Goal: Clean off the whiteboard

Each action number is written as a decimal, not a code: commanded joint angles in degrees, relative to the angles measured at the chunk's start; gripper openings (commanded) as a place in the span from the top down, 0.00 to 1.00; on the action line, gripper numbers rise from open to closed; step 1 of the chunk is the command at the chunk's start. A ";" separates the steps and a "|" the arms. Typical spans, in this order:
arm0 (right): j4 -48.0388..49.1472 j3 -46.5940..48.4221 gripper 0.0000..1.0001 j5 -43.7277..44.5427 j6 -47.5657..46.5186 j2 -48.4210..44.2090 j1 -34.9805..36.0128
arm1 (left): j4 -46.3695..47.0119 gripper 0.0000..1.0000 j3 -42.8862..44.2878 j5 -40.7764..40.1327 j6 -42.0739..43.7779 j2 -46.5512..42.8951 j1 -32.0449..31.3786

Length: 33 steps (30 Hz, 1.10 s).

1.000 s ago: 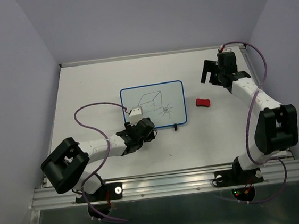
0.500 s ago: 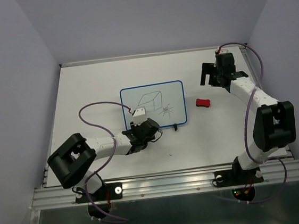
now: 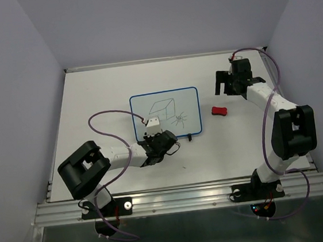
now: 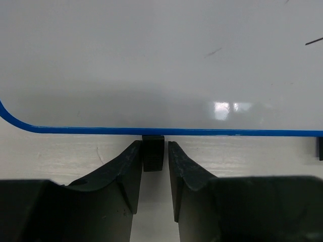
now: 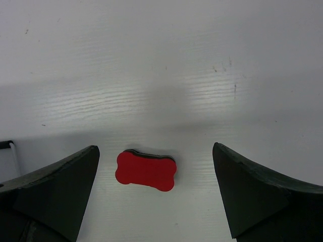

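Note:
The red eraser will be held on its long sides by my right gripper, which will close across the eraser's narrow middle [image 3: 219,111] [image 5: 146,170] so I can carry it to the whiteboard.
The whiteboard [image 3: 165,112] lies flat mid-table, blue-rimmed, with a black cube and a small spider-like scribble drawn on it. My left gripper [image 3: 164,137] is at its near edge. In the left wrist view the board [image 4: 151,60] fills the top, and my left gripper [image 4: 154,146] straddles one small black foot [image 4: 153,154] just below the blue rim, jaws narrow with thin gaps on both sides. The red eraser [image 3: 220,111] lies right of the board. My right gripper [image 3: 225,83] hovers beyond it, wide open and empty; the eraser [image 5: 146,170] shows between the jaws of my right gripper [image 5: 155,148].
The board's second black foot [image 3: 190,136] sticks out at the near edge, also at the right border of the left wrist view [image 4: 320,148]. Purple walls close in the table [image 3: 100,87] on three sides. A metal rail [image 3: 181,197] runs along the front.
My left gripper has slid right along the board's near edge. My right gripper has shifted a little left, towards the eraser. The board and the eraser have not moved.

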 commanded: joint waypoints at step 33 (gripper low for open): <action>-4.68 -4.90 0.00 -22.44 -39.01 3.12 -0.13 | -0.46 0.62 0.42 -7.01 -4.92 -0.30 -2.62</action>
